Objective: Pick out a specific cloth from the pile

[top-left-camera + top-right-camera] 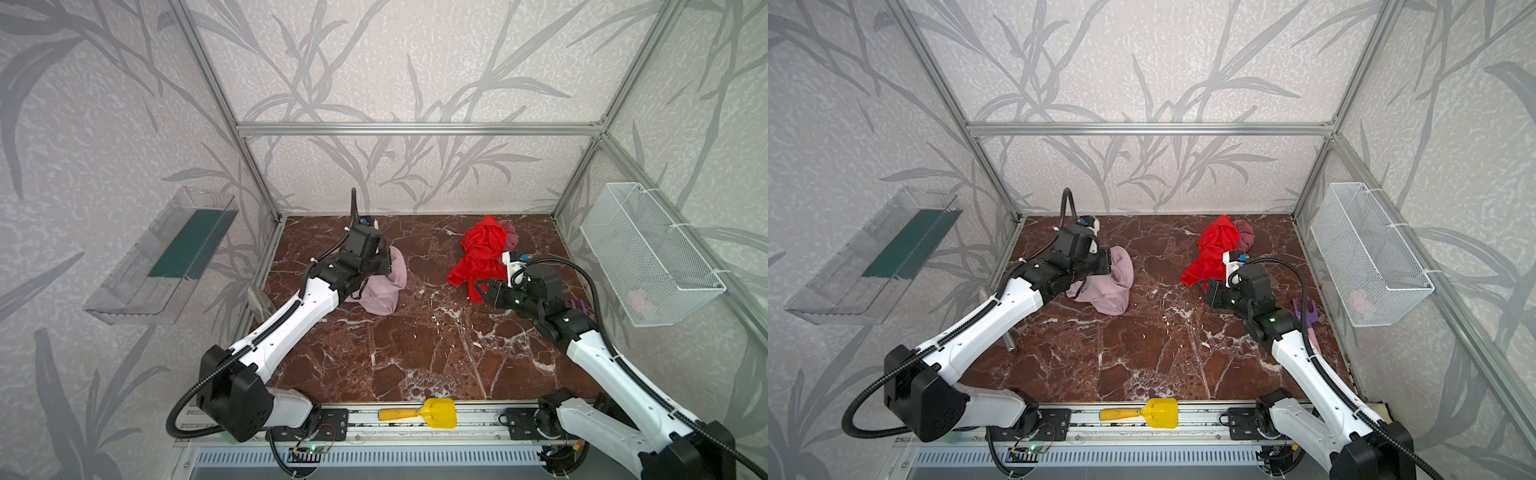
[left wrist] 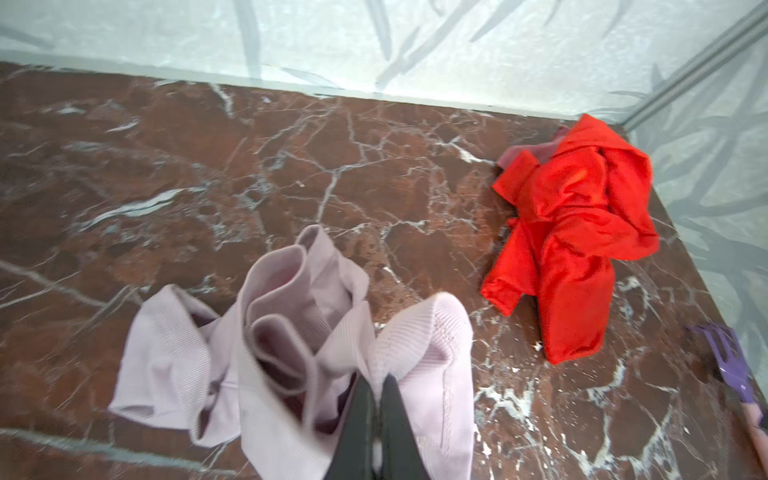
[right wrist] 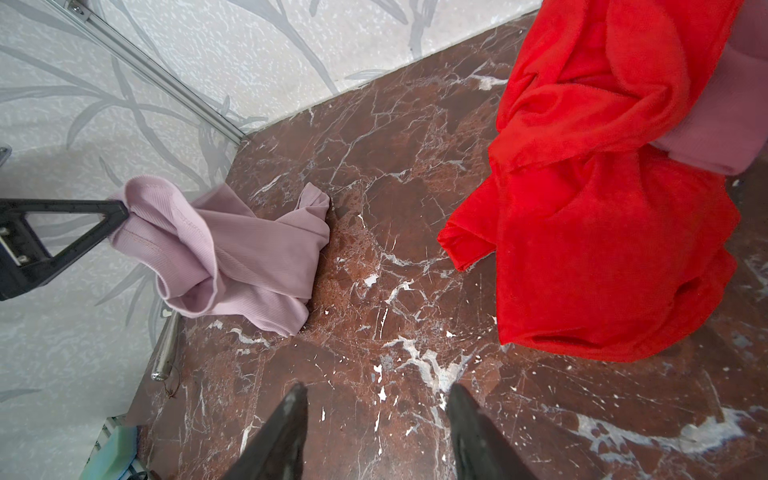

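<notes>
Next, I release the lilac-pink cloth's fold with my left gripper on the marble floor (image 1: pixel 365 289) (image 2: pixel 249 382), toward the clear bin's side.
The cloth (image 1: pixel 384 291) (image 1: pixel 1115 291) is pale lilac-pink and ribbed. It lies on the left of the marble floor, apart from the pile. My left gripper (image 2: pixel 378 379) (image 1: pixel 388 264) is shut on a fold of the cloth (image 2: pixel 291 316), lifting that part while the rest sags onto the floor. The pile sits at the back right: a bright red cloth (image 1: pixel 482 249) (image 3: pixel 602 208) with a dusty-mauve cloth (image 1: pixel 512 235) (image 3: pixel 723 124) behind it. My right gripper (image 3: pixel 376 395) (image 1: pixel 482 289) is open over bare floor at the red cloth's near edge, holding nothing.
A white wire basket (image 1: pixel 648 253) hangs on the right wall and a clear bin (image 1: pixel 162 257) on the left wall. A yellow scoop (image 1: pixel 432 413) lies on the front rail. A purple tool (image 1: pixel 1308 311) lies by the right wall, a metal rod (image 3: pixel 166 349) by the left.
</notes>
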`<action>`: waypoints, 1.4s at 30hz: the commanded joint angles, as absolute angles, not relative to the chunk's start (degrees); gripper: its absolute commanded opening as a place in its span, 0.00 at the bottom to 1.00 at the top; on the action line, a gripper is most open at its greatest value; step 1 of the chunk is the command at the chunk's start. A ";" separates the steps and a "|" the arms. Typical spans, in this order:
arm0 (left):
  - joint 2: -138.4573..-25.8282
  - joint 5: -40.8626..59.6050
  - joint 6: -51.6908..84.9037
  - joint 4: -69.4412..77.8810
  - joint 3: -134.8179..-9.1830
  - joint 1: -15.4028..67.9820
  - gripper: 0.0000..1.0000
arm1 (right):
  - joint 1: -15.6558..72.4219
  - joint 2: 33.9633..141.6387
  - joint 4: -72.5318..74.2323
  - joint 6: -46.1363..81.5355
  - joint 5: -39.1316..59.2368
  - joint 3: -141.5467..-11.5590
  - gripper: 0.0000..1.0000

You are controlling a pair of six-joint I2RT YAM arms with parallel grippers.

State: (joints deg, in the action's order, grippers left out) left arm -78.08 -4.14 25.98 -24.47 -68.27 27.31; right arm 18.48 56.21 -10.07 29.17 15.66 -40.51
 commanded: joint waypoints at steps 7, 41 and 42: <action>-78.29 -2.26 27.24 -20.66 -62.21 17.65 0.00 | 18.28 57.33 -8.09 29.88 17.13 -41.33 0.54; -94.92 -2.37 22.88 -13.97 -67.62 6.25 0.00 | 18.22 58.83 -9.94 28.91 15.12 -43.43 0.54; -94.92 -2.31 22.67 -14.05 -67.83 6.24 0.00 | 18.19 59.02 -9.65 29.05 15.16 -43.43 0.54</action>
